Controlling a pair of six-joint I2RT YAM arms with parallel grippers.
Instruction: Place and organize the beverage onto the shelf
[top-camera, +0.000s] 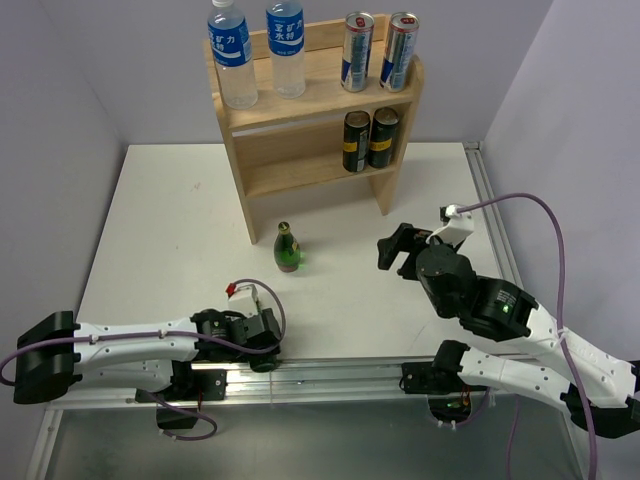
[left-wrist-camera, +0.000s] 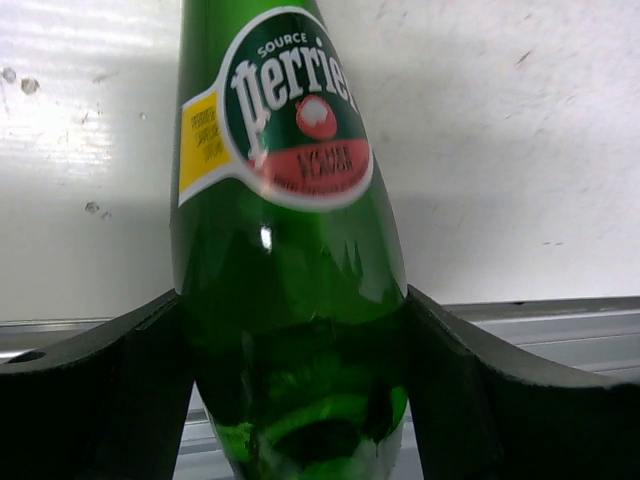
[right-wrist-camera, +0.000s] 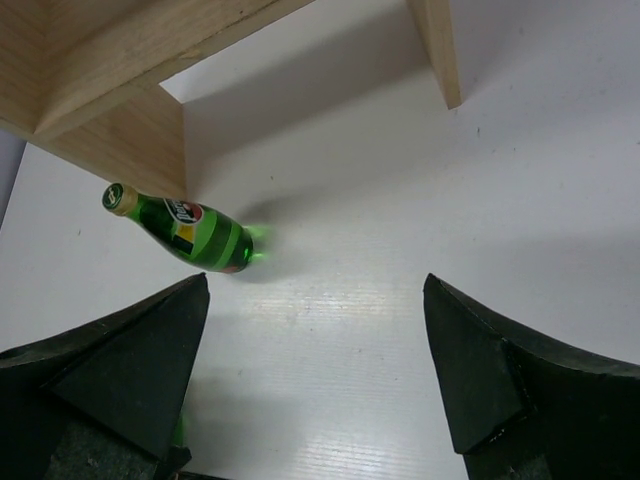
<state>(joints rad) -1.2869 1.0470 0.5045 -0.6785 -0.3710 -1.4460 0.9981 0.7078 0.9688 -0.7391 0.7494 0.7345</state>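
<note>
Next, my left gripper sets its green Perrier bottle down on the table's near edge, just inside the metal rail (top-camera: 265, 337).
The light-wood shelf (top-camera: 295, 172) stands at the back of the table, and the top of its lower board (right-wrist-camera: 110, 60) shows in the right wrist view. A green Perrier bottle (top-camera: 288, 248) (right-wrist-camera: 185, 232) stands on the table in front of it. A second green Perrier bottle (left-wrist-camera: 290, 250) sits between the fingers of my left gripper (left-wrist-camera: 292, 300), and both black fingers press on its sides. In the top view the left gripper (top-camera: 268, 350) lies low at the table's near edge and hides that bottle. My right gripper (top-camera: 395, 250) (right-wrist-camera: 316, 285) hangs open over bare table, right of the standing bottle.
Two water bottles (top-camera: 232, 55) and two silver-blue cans (top-camera: 357, 52) stand on the shelf's top board. Two dark cans (top-camera: 356, 142) stand at the right of the lower board. A metal rail (top-camera: 340, 372) runs along the near edge. Walls close in on both sides.
</note>
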